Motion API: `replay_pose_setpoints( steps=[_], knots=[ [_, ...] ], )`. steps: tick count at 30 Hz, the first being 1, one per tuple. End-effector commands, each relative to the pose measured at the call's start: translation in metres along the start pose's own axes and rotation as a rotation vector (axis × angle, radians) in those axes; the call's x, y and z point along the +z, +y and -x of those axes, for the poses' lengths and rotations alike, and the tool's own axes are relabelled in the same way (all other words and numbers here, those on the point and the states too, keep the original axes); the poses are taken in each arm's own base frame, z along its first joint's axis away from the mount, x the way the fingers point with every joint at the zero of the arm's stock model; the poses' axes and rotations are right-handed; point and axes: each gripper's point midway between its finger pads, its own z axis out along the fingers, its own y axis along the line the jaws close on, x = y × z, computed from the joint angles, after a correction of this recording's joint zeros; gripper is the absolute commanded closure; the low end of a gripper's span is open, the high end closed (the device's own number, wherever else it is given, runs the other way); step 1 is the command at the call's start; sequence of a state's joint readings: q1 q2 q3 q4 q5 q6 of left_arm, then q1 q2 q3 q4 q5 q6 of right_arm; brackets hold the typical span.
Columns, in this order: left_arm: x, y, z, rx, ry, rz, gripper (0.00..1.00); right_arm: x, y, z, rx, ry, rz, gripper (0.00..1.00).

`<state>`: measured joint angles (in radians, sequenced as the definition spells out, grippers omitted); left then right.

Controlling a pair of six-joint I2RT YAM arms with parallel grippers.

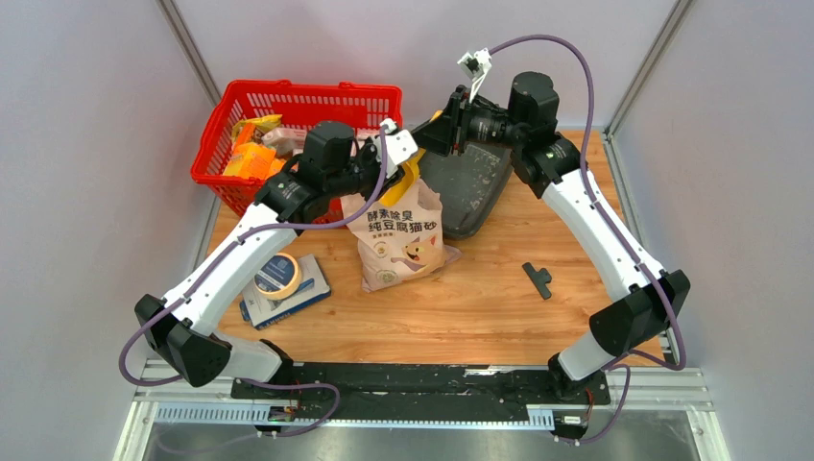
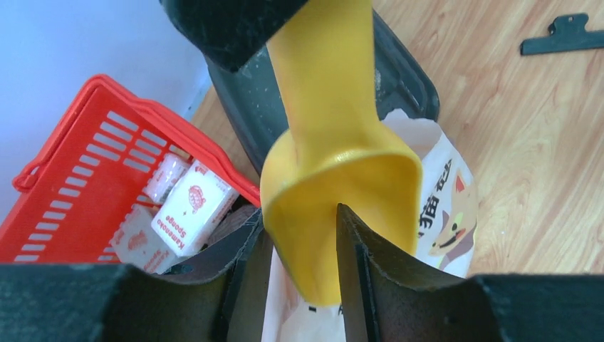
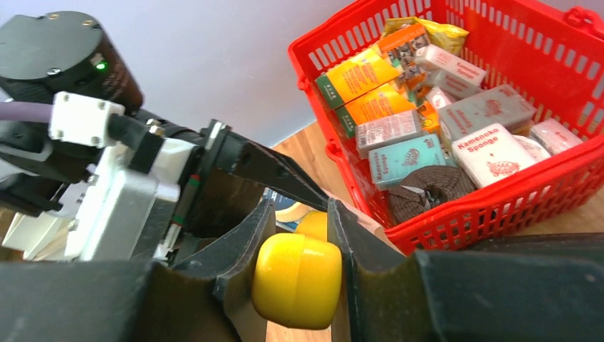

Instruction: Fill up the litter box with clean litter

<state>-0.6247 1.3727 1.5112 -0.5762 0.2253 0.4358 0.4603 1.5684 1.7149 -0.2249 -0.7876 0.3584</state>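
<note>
The rounded end of the scoop's handle is in my right gripper, so my left gripper needs to hold the bowl while my right gripper takes the handle nearer the bowl (image 2: 329, 85).
The dark grey litter box (image 1: 472, 187) lies at the back of the table, right of the printed litter bag (image 1: 403, 240), which stands open. No litter shows clearly. A yellow scoop (image 2: 335, 142) hangs over the bag's mouth between both grippers. My right gripper (image 3: 299, 214) is shut on the rounded end of the scoop's handle (image 3: 295, 278). My left gripper (image 2: 299, 217) has its jaws apart, one finger inside the scoop's bowl and one outside it. In the top view both grippers (image 1: 403, 144) (image 1: 437, 134) meet above the bag.
A red mesh basket (image 1: 298, 88) full of packets and sponges stands at the back left, close to the left arm. A tape roll (image 1: 276, 274) sits on a blue box (image 1: 302, 298) at the front left. A black clip (image 1: 539, 279) lies on the wood at the right.
</note>
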Motion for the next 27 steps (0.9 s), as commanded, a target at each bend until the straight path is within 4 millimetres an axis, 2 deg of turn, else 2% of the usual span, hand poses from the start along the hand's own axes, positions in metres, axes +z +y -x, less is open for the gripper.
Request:
replay_pose_setpoints(
  steps=[1,5,6,8,9,12,14,16,17,18,20,27],
  knots=[
    [-0.001,0.002,0.029,0.002,-0.159,0.012,0.56,-0.012,0.042,0.026,-0.078,-0.068,0.133,1.0],
    [0.0,0.003,0.036,0.015,-0.209,0.029,0.64,-0.015,0.043,0.025,-0.073,-0.064,0.149,1.0],
    [-0.001,0.002,0.039,0.019,-0.226,0.019,0.72,-0.016,0.043,0.026,-0.073,-0.065,0.148,1.0],
    [0.0,-0.001,0.04,0.016,-0.236,-0.001,0.8,-0.017,0.039,0.023,-0.062,-0.063,0.139,1.0],
    [-0.001,-0.002,0.043,0.015,-0.252,-0.008,0.88,-0.017,0.037,0.023,-0.058,-0.063,0.136,1.0],
    [-0.001,-0.011,0.045,0.01,-0.28,-0.048,1.0,-0.019,0.031,0.021,-0.046,-0.062,0.121,1.0],
    [0.0,-0.013,0.044,0.004,-0.28,-0.062,1.0,-0.019,0.028,0.019,-0.039,-0.058,0.113,0.99],
    [-0.003,-0.013,0.046,0.018,-0.282,-0.065,1.0,-0.021,0.025,0.015,-0.058,-0.035,0.113,0.82],
    [-0.003,-0.013,0.046,0.031,-0.28,-0.064,1.0,-0.023,0.025,0.012,-0.069,-0.022,0.121,0.59],
    [-0.003,-0.014,0.041,0.058,-0.257,-0.07,1.0,-0.027,0.029,0.012,-0.083,-0.005,0.152,0.5],
    [-0.006,-0.009,0.043,0.097,-0.241,-0.06,1.0,-0.032,0.027,0.003,-0.097,0.035,0.155,0.38],
    [-0.012,-0.003,0.037,0.155,-0.199,-0.029,1.0,-0.049,0.022,-0.012,-0.078,0.064,0.093,0.3]
  ],
)
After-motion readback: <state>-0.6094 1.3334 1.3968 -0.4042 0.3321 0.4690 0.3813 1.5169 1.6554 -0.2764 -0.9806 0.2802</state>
